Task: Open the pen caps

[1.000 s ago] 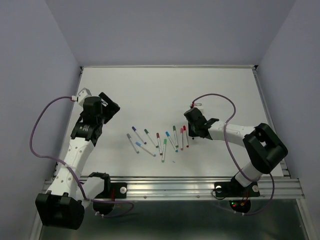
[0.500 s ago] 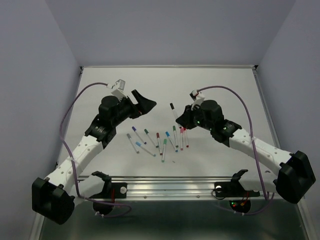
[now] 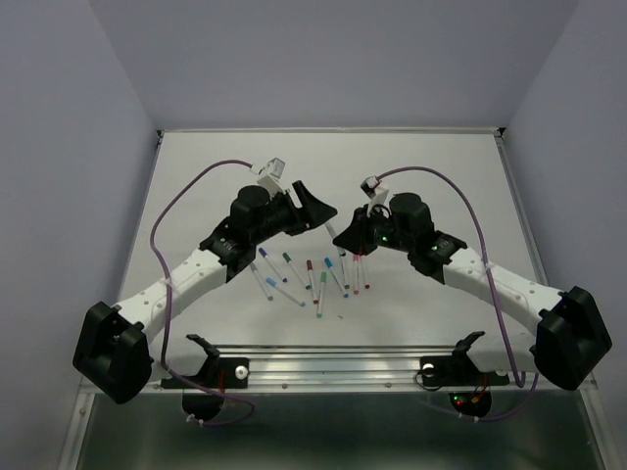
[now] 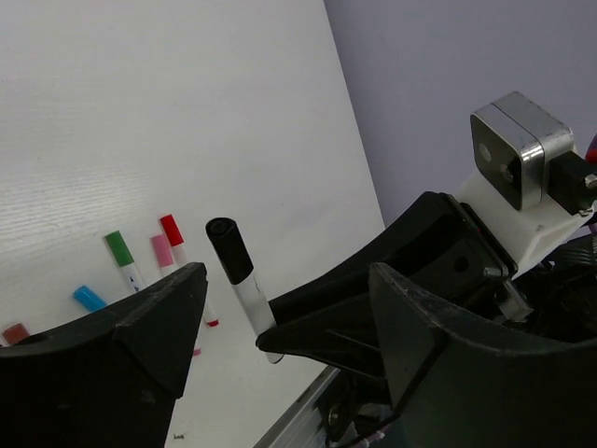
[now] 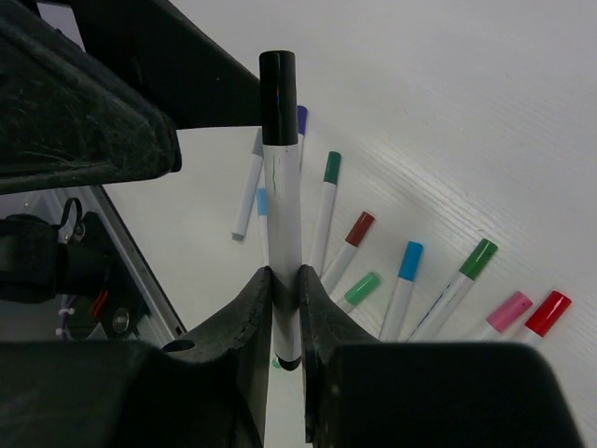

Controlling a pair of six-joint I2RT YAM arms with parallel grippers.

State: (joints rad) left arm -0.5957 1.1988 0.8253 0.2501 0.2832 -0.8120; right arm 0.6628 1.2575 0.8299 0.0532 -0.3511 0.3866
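Next, I release the pen with my right gripper on the bare white table [image 3: 415, 230] beneath its wrist, out past the red-capped pen.
My right gripper [image 5: 284, 280] is shut on the white barrel of a pen [image 5: 282, 215] and holds it above the table. The pen's black cap [image 5: 278, 89] points toward the left arm. My left gripper [image 4: 284, 275] is open. In the left wrist view the black cap [image 4: 229, 250] stands between its two fingers, apart from both pads. From above, the left gripper [image 3: 318, 211] and the right gripper [image 3: 345, 238] meet over the table's middle. Several capped pens [image 3: 304, 274] lie below them, with caps in green [image 5: 331, 166], red [image 5: 359, 227], blue [image 5: 410, 259] and pink [image 5: 508, 311].
The pens lie in a loose fan on the white table [image 3: 441, 166]. A metal rail [image 3: 392, 364] runs along the near edge. Purple cables [image 3: 176, 211] loop off both arms. The right arm's wrist camera [image 4: 508, 149] sits close to my left fingers.
The right arm has lifted the black-capped pen off the table and carried it left. The left arm has swung right to meet it, and its jaws have narrowed a little.
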